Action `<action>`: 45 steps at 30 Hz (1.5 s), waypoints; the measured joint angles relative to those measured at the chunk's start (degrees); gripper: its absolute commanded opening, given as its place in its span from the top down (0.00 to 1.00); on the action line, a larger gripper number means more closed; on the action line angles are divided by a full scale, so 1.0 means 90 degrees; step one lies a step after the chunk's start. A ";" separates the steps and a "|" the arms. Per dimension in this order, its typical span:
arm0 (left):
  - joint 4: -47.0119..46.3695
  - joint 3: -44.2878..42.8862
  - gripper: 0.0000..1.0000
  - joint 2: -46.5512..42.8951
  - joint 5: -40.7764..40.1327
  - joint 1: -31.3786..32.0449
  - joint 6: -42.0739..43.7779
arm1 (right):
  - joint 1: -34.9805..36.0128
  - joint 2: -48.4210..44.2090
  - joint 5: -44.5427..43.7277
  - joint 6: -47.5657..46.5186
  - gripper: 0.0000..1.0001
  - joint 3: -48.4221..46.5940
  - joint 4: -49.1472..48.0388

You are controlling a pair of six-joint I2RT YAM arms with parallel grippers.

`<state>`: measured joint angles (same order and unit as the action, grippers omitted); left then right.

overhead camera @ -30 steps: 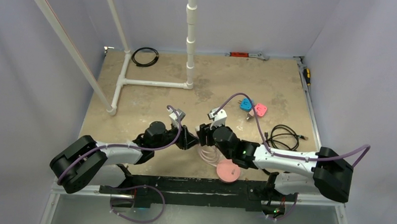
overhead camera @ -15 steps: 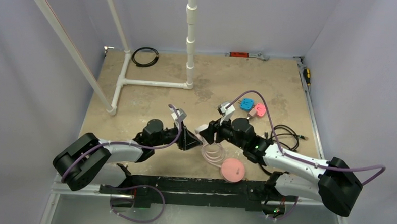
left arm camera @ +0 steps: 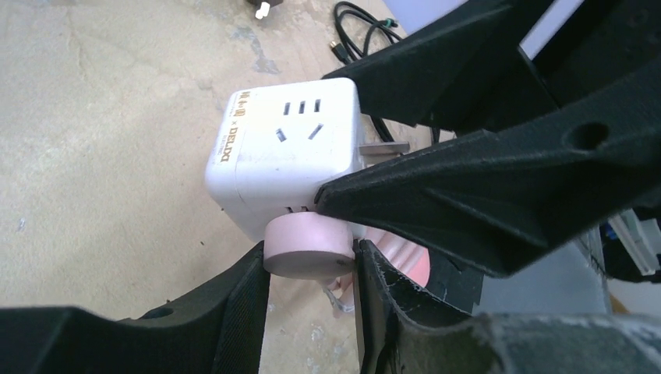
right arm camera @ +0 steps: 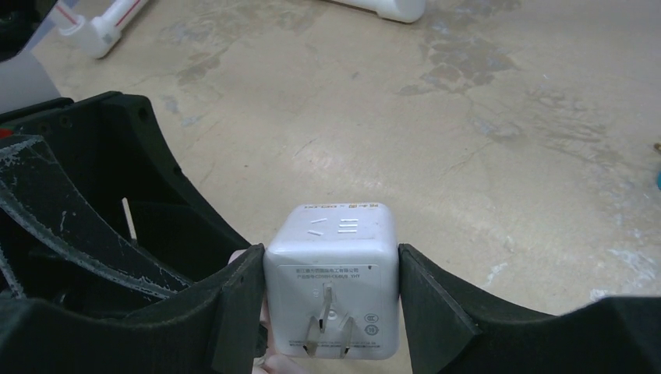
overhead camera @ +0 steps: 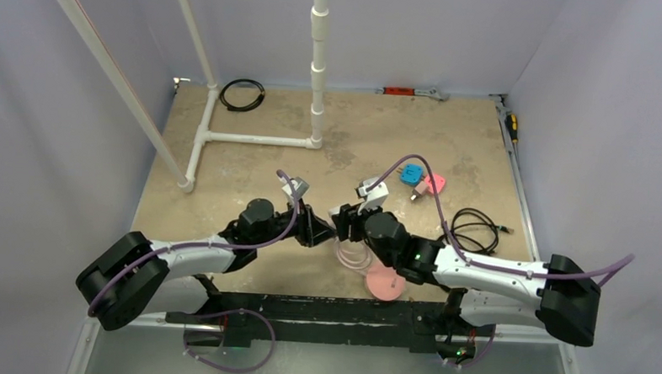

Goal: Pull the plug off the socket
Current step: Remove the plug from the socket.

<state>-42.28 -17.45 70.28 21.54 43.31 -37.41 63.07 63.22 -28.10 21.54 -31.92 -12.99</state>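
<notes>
I will open my left gripper, as its fingers pinch just the round sides of the plug at the socket, then take the pink cable [left arm camera: 338, 299] below the plug and pull.
A white cube socket [left arm camera: 281, 156] is clamped between the fingers of my right gripper [right arm camera: 329, 265], its metal prongs facing the right wrist camera. It also shows in the right wrist view [right arm camera: 335, 234]. A round pink plug [left arm camera: 308, 245] sits against the cube's lower face. My left gripper [left arm camera: 312, 259] is shut on the plug, one finger on each side. In the top view the left gripper [overhead camera: 320, 229] and right gripper [overhead camera: 341, 226] meet at the table's near middle. The plug's pink cable [overhead camera: 354, 257] coils down to a pink disc [overhead camera: 382, 284].
A blue adapter [overhead camera: 410, 174] and a pink adapter [overhead camera: 433, 184] lie behind the right arm. A black cable [overhead camera: 473, 229] lies at the right. A white pipe frame [overhead camera: 254, 139] stands at the back left, with a black cable coil [overhead camera: 241, 94] behind it.
The right gripper drew a short way to the right half a second ago, then came back left. Both grippers are close together again at the cube.
</notes>
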 measured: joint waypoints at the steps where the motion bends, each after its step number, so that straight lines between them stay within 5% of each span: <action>1: -0.0032 0.0012 1.00 0.0019 -0.0085 0.0000 -0.0092 | 0.0114 0.0095 -0.0282 0.0075 1.00 -0.0078 0.0068; 2: -0.0070 0.0034 0.97 0.0044 -0.0143 0.0000 -0.0141 | 0.0199 0.0197 -0.0503 0.0180 1.00 -0.0155 0.0146; 8: -0.0787 0.0313 0.29 0.0158 -0.0192 -0.0002 -0.0459 | 0.0338 0.0262 -0.0884 0.0544 1.00 -0.0272 0.0301; 14: -0.1581 0.0559 0.06 -0.0083 0.0032 -0.0007 -0.0585 | 0.0257 -0.0053 -0.0882 0.0520 1.00 -0.0311 0.0270; 29: -0.0425 0.0627 0.01 -0.1035 -0.0427 0.0600 0.0539 | -0.0265 -0.0070 -0.0372 0.0551 1.00 -0.0610 0.0578; 40: -0.0879 0.0347 0.43 0.0408 -0.1399 0.1132 0.0622 | -0.0265 -0.0172 -0.0250 0.0709 1.00 -0.0612 0.0690; 45: -0.1498 0.0296 0.48 0.0860 -0.1724 0.1382 0.0602 | -0.0265 -0.0253 -0.0267 0.0850 1.00 -0.0612 0.0692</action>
<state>-55.77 -14.79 78.02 6.02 55.75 -31.99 60.69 60.95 -30.50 29.19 -37.43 -6.76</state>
